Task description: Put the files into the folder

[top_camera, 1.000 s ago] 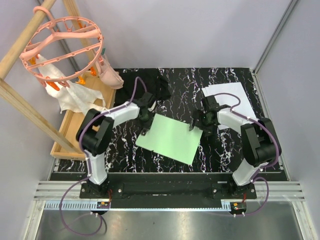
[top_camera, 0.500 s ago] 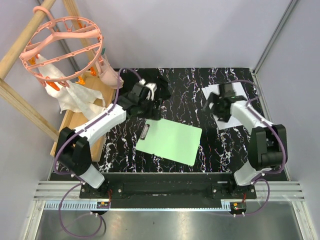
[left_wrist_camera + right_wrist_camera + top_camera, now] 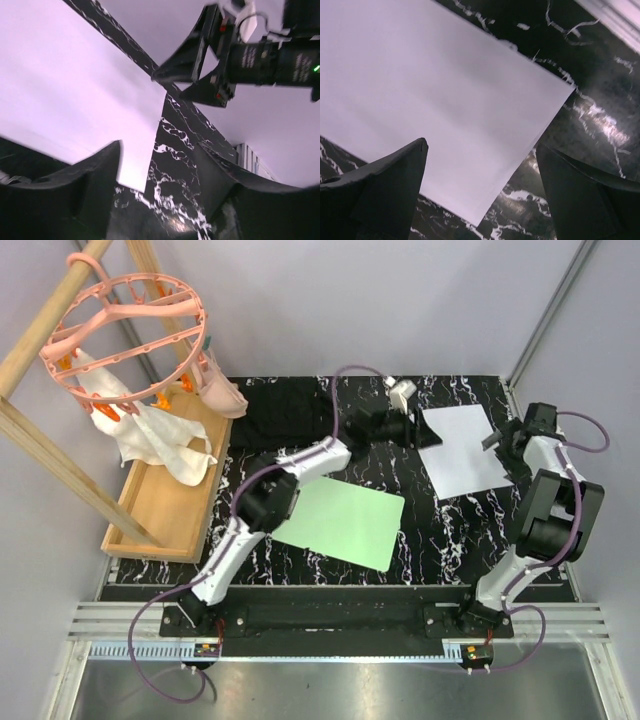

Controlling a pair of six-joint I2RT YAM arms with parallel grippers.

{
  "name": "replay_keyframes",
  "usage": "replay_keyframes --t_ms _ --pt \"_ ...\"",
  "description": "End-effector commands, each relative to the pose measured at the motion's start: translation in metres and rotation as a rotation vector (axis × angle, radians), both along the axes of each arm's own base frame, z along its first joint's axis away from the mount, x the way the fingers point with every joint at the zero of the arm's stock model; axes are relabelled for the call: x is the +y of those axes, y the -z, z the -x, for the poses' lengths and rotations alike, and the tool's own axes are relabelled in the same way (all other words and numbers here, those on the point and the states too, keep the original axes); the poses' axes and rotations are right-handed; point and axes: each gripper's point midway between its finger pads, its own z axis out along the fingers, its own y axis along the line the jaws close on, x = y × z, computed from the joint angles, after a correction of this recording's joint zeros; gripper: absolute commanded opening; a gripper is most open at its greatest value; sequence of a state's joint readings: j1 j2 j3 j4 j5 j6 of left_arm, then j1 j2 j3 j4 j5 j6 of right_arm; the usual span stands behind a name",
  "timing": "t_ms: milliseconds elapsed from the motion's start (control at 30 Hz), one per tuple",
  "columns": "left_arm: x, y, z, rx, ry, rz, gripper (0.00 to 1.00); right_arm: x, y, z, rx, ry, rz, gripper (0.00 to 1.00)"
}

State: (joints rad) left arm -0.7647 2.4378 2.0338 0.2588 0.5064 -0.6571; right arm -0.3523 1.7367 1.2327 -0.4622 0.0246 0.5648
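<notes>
My right gripper will grip the white paper sheet next, closing on its long edge (image 3: 495,446) (image 3: 492,36), the one opposite my left gripper, around the middle of that edge.
A blank white paper sheet (image 3: 462,448) lies flat on the black marble table at the back right. The light-green folder (image 3: 345,520) lies flat at the table's middle; its clip end is hidden under my left arm. My left gripper (image 3: 406,429) is stretched across to the sheet's left edge, open and empty. In the left wrist view its gripper (image 3: 160,172) straddles the sheet's corner (image 3: 75,90). My right gripper (image 3: 495,441) is open at the sheet's right edge. In the right wrist view its gripper (image 3: 482,192) hangs over the sheet's corner (image 3: 445,90).
A black fabric piece (image 3: 285,405) lies at the back of the table. A wooden tray (image 3: 165,505) with a white cloth (image 3: 160,435) stands on the left under a pink round hanger (image 3: 125,335) on wooden poles. The right gripper (image 3: 200,65) shows in the left wrist view.
Both grippers have left the folder's ends and moved to the back right, one to each side of the white sheet. The folder now lies flat on the table.
</notes>
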Motion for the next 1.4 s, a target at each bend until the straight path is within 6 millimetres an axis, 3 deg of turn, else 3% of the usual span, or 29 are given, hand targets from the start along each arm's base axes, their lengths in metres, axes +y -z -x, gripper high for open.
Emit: replay_keyframes --t_ms 0,33,67,267,300,500,633,667,700,767,800,867,933,1067,1367 --pt "-0.039 -0.025 0.002 0.029 0.094 0.275 0.61 -0.035 -0.009 -0.023 -0.068 0.003 0.012 1.0" --pt "-0.044 -0.005 0.001 0.054 0.091 0.276 0.61 -0.041 -0.004 -0.023 -0.06 0.012 0.016 1.0" --pt "-0.049 -0.01 0.002 0.05 0.088 0.299 0.61 -0.048 -0.008 -0.028 -0.073 0.01 0.028 1.0" --pt "-0.057 0.027 -0.001 -0.024 0.059 0.18 0.61 -0.06 0.003 -0.061 -0.092 -0.089 0.059 1.0" --pt "-0.057 0.034 -0.001 -0.017 0.058 0.166 0.61 -0.059 0.016 -0.064 -0.071 -0.103 0.044 1.0" --pt "-0.06 0.049 -0.003 0.031 0.044 0.16 0.6 -0.05 0.033 -0.077 -0.075 -0.156 -0.027 1.0" --pt "-0.057 0.06 -0.01 0.035 0.007 0.113 0.6 -0.03 0.035 -0.062 -0.069 -0.179 -0.094 1.0" --pt "-0.056 0.062 -0.012 0.035 -0.005 0.094 0.6 -0.02 0.044 -0.05 -0.044 -0.18 -0.123 1.0" --pt "-0.054 0.067 -0.014 0.041 -0.013 0.071 0.59 -0.014 0.035 -0.045 -0.059 -0.189 -0.125 1.0" --pt "-0.053 0.065 -0.014 0.025 -0.017 0.058 0.59 0.008 0.042 -0.029 -0.039 -0.211 -0.172 1.0" --pt "-0.053 0.067 -0.014 0.029 -0.019 0.052 0.59 0.012 0.031 -0.026 -0.061 -0.221 -0.171 1.0" --pt "-0.051 0.071 -0.012 0.04 -0.018 0.044 0.59 0.03 0.031 -0.016 -0.069 -0.251 -0.215 1.0" --pt "-0.049 0.079 -0.01 0.069 -0.025 0.03 0.58 0.033 0.018 -0.011 -0.093 -0.263 -0.203 1.0" --pt "-0.046 0.092 -0.008 0.146 -0.042 0.023 0.54 0.013 0.012 0.0 -0.054 -0.216 -0.076 1.0" --pt "-0.033 0.13 -0.011 0.365 -0.122 -0.012 0.44 0.02 0.05 0.012 0.035 -0.223 -0.132 1.0"
